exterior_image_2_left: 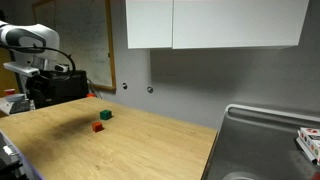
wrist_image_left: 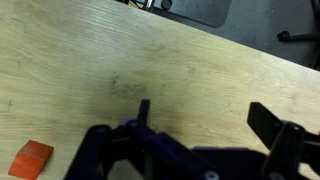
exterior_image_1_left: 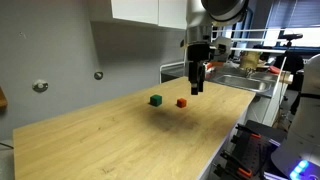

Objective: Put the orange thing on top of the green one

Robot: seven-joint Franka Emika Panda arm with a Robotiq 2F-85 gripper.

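The robot's gripper should next go to the orange cube near the green cube and close on two opposite sides of the orange cube (exterior_image_1_left: pixel 181 102) (wrist_image_left: pixel 31 159).
The orange-red cube (exterior_image_1_left: pixel 181 102) sits on the wooden table, with the dark green cube (exterior_image_1_left: pixel 155 100) a short way beside it; both also show in an exterior view, orange (exterior_image_2_left: pixel 98 127) and green (exterior_image_2_left: pixel 105 115). My gripper (exterior_image_1_left: pixel 197 88) hangs high above the table, off to one side of the orange cube, fingers open and empty. In the wrist view the gripper (wrist_image_left: pixel 205 115) is open over bare wood, and the orange cube (wrist_image_left: pixel 30 159) lies at the lower left corner. The green cube is out of the wrist view.
The wooden table (exterior_image_1_left: pixel 120 140) runs to a metal sink (exterior_image_2_left: pixel 265 140) at one end. A grey wall with cabinets stands behind. A black box (exterior_image_2_left: pixel 65 85) sits at the table's far corner. Equipment stands off the table edge (exterior_image_1_left: pixel 300 120).
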